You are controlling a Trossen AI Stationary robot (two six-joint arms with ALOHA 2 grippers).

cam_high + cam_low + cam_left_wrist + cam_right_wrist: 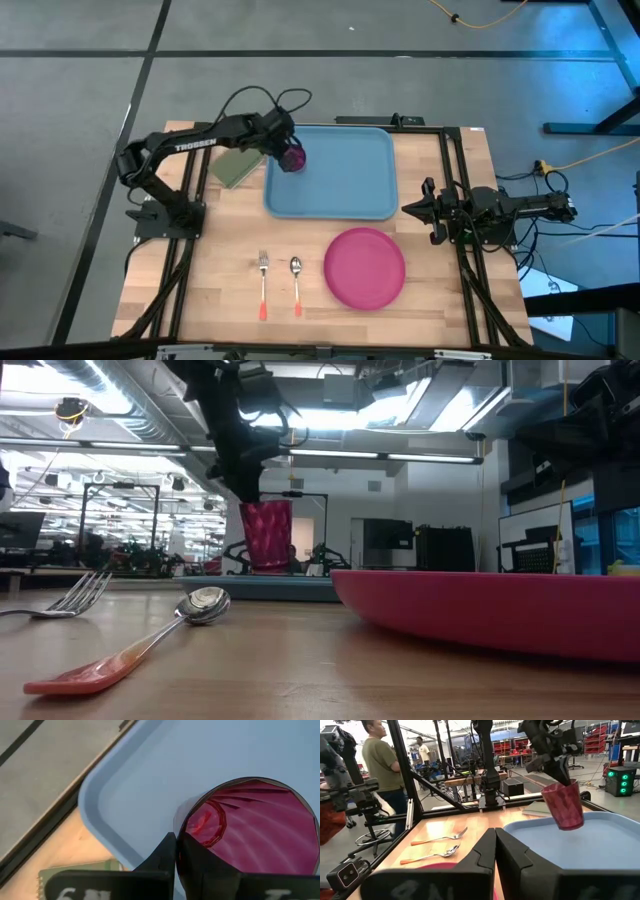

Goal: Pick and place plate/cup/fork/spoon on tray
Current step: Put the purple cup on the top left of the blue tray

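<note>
Next, I let go of the cup with my left gripper in the tray's far corner [285,140] [130,805] nearest the olive-green pad.
The dark red-magenta cup [293,158] hangs in my left gripper [284,148] over the far left corner of the light blue tray [340,190]. It also shows in the right wrist view [563,805], tilted, its base a little above the tray floor. The pink plate [365,267] lies flat on the table near the tray's near right side. The fork [263,285] and the spoon [296,284] lie side by side left of the plate, handles toward the near edge. My right gripper [408,209] is shut and empty at the table's right side. My left gripper holds the cup by its rim [181,827], on the side toward the table's left. One finger [165,855] is outside the wall and the other is inside the cup. The fingers come slanting down from the left. The cup hangs tilted, clear of the tray.
An olive-green pad [234,166] lies on the table just left of the tray, under my left arm. People stand in the room beyond the table's left side [382,765]. Bare wood shows between the tray and the cutlery.
</note>
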